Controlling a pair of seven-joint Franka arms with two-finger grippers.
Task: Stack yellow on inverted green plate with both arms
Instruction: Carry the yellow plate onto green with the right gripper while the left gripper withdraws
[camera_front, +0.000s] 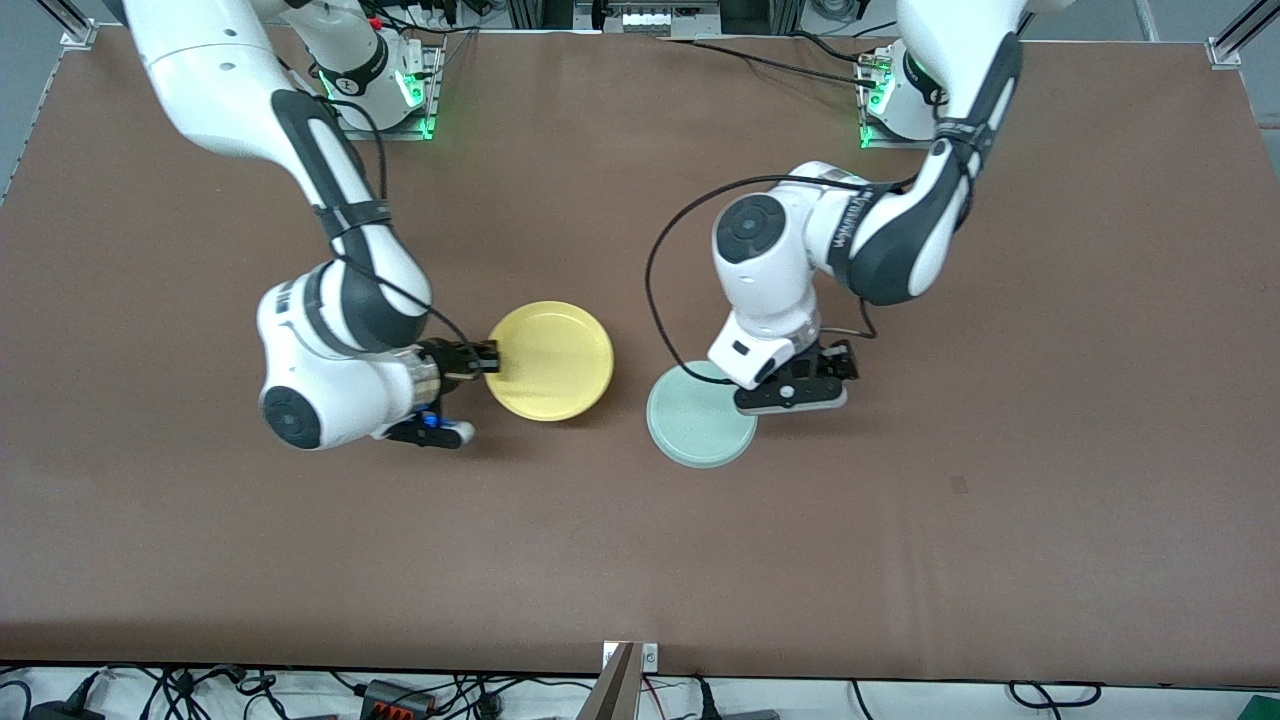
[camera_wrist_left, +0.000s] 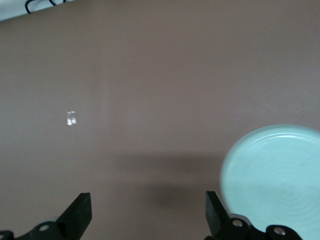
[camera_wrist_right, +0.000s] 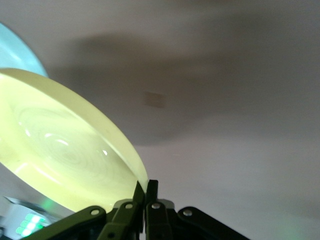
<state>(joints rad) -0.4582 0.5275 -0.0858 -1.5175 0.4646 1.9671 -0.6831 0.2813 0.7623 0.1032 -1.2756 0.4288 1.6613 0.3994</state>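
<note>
My right gripper is to release the yellow plate, now held nearly level well above the table, squarely on the middle of the green plate's upturned bottom (camera_front: 702, 408).
The yellow plate (camera_front: 555, 360) hangs slightly tilted well above the table, and my right gripper (camera_front: 490, 358) is shut on its rim at the edge toward the right arm's end. In the right wrist view the yellow plate (camera_wrist_right: 65, 160) fills the space beside the right gripper (camera_wrist_right: 148, 187), whose jaws pinch the rim. The green plate (camera_front: 695, 425) lies right side up on the table, nearer the front camera than the yellow one. My left gripper (camera_front: 778, 388) hovers over the green plate's edge toward the left arm's end. The left gripper (camera_wrist_left: 147, 212) is open over bare table, with the green plate (camera_wrist_left: 272, 175) just outside one finger.
Both arm bases with green lights (camera_front: 425, 100) stand along the table's back edge. A small dark mark (camera_front: 958, 485) sits on the brown tabletop toward the left arm's end. Cables and a bracket (camera_front: 622, 680) line the front edge.
</note>
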